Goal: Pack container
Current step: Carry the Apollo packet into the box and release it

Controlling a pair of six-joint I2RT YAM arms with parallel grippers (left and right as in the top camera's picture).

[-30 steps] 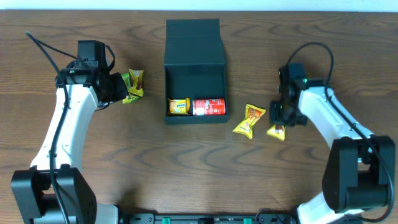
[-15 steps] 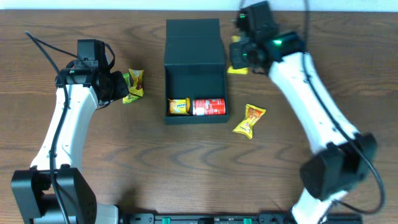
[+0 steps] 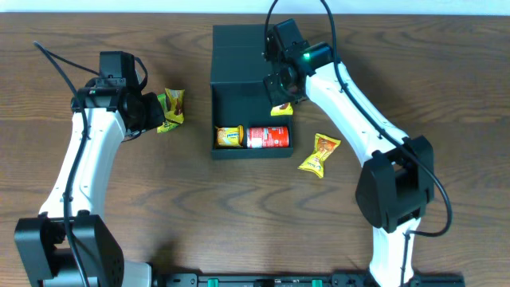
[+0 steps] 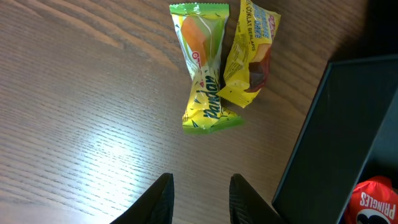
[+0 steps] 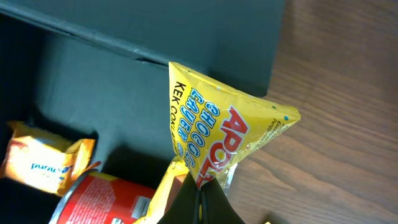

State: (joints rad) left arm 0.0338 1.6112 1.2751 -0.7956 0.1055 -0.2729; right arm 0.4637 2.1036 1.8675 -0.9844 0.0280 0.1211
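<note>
My right gripper will let go of the yellow Apollo packet inside the container (image 3: pixel 276 114) (image 5: pixel 189 129), between the red can and the flap lid. The packet is now over the container's wall.
The dark teal-black container (image 3: pixel 249 68) stands open at the table's middle, its flap lid folded back. Inside lie a small yellow packet (image 3: pixel 229 136) and a red can (image 3: pixel 268 137). My right gripper (image 3: pixel 280 94) is shut on a yellow Apollo packet (image 5: pixel 217 134) and holds it over the container's right wall. My left gripper (image 4: pixel 199 190) is open and empty, just short of two packets, a green-yellow one (image 4: pixel 202 65) and a yellow one (image 4: pixel 250 50), left of the container (image 4: pixel 339 137). An orange-yellow packet (image 3: pixel 319 154) lies on the table right of the container.
The brown wooden table (image 3: pixel 159 207) carries everything. The red can also shows in the left wrist view (image 4: pixel 376 202) and in the right wrist view (image 5: pixel 106 199), next to the small yellow packet (image 5: pixel 46 158).
My right arm has swung from the table's right side, round the back, to over the container's right wall, carrying the yellow packet. The left arm has not moved.
</note>
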